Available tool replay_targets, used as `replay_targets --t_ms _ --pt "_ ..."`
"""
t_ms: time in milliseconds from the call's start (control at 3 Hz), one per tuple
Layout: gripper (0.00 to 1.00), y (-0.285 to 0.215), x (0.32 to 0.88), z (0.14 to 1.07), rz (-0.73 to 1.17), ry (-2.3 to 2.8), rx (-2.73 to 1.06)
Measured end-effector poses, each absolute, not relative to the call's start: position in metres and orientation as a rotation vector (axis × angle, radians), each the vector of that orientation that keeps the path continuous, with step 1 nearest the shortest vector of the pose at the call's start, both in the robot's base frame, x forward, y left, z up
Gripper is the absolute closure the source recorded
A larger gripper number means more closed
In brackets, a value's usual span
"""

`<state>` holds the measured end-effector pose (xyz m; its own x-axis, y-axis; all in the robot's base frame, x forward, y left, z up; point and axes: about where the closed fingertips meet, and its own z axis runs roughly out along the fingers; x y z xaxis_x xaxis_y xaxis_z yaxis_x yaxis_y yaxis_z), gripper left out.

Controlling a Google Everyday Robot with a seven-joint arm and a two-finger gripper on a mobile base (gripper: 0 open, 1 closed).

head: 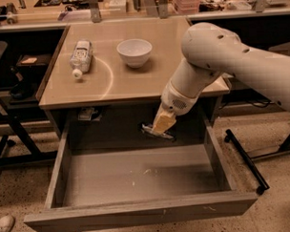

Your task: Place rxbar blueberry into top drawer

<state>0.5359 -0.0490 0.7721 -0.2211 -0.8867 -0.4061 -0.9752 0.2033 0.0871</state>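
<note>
My gripper needs to release the rxbar blueberry so that it is left close to the middle of the top drawer's grey bottom [134, 151].
The top drawer [137, 178] stands pulled wide open under the table, with a bare scuffed grey floor. My gripper [158, 130] hangs from the white arm [214, 58] over the back middle of the drawer, just below the table's front edge. It is shut on the rxbar blueberry [155, 132], a small flat dark bar held roughly level between the yellowish fingers, above the drawer floor and apart from it.
A white bowl [134, 52] and a clear plastic bottle [81, 57] lying on its side are on the tan table [134, 87]. A black stand leg [246, 159] lies on the floor to the right of the drawer. A chair frame [12, 127] is at the left.
</note>
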Motion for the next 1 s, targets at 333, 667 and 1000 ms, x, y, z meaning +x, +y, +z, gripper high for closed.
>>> replay_targets --t_ms 333,667,1000 --pt "1.00 -0.020 0.535 0.749 0.497 2.180 -1.737" --pt "1.00 0.001 0.535 0.728 0.505 2.176 -1.694" --pt "1.00 0.014 0.537 0.705 0.505 2.188 -1.654"
